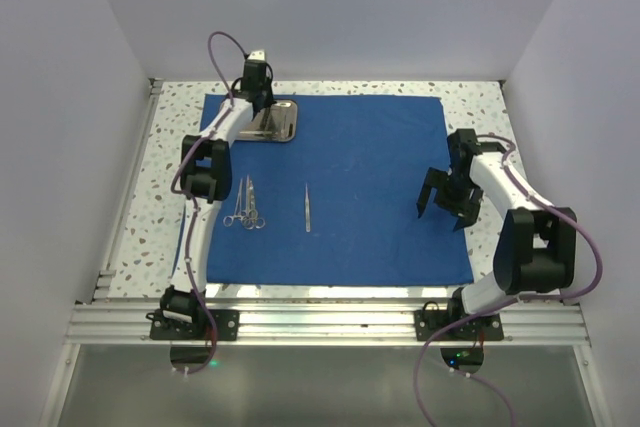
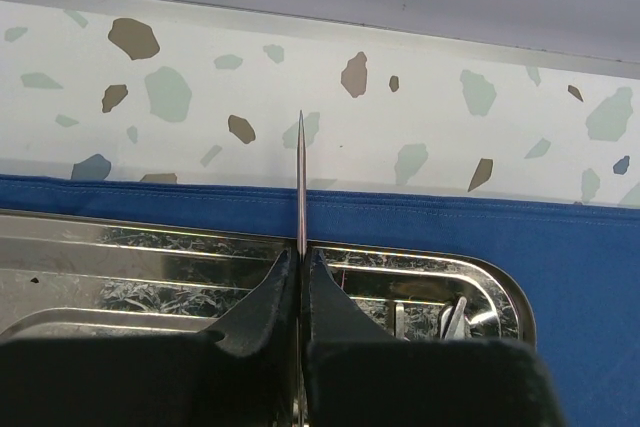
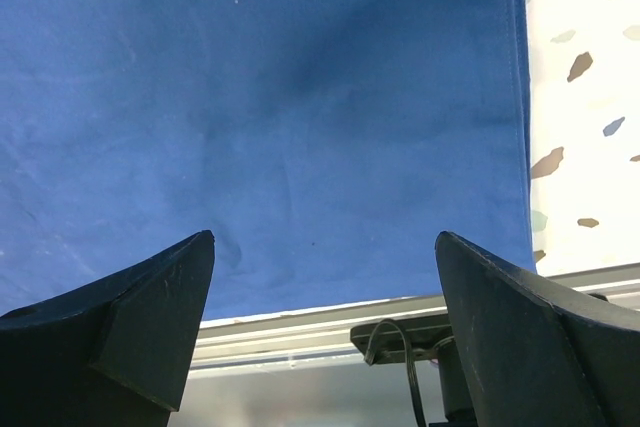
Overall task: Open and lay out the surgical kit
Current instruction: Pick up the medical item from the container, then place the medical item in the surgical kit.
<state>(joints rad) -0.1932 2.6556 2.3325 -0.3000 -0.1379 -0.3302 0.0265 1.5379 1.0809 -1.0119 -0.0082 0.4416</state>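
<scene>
The robot's left gripper will set the thin silver tweezers down close beside the slim tweezers, toward the ring-handled instruments [image 1: 302,200].
The royal-blue cloth [image 1: 370,187] lies spread flat as a large sheet. At its far left corner sits the shiny steel tray [image 1: 280,122], whose rim [image 2: 420,259] fills the lower left wrist view. My left gripper [image 1: 258,97] [image 2: 301,253] hangs over the tray, shut on a thin pointed silver instrument [image 2: 301,177] that sticks out past the fingertips. Two ring-handled instruments [image 1: 245,207] lie side by side on the cloth, with slim tweezers [image 1: 307,207] to their right. My right gripper [image 1: 445,209] [image 3: 325,237] stands open above the cloth's right part [image 3: 250,97], holding nothing.
Speckled tabletop [image 1: 470,97] borders the cloth at the back and sides. An aluminium frame rail [image 1: 330,322] runs along the near edge, also seen in the right wrist view past the cloth's hem [image 3: 300,332]. White walls enclose the table.
</scene>
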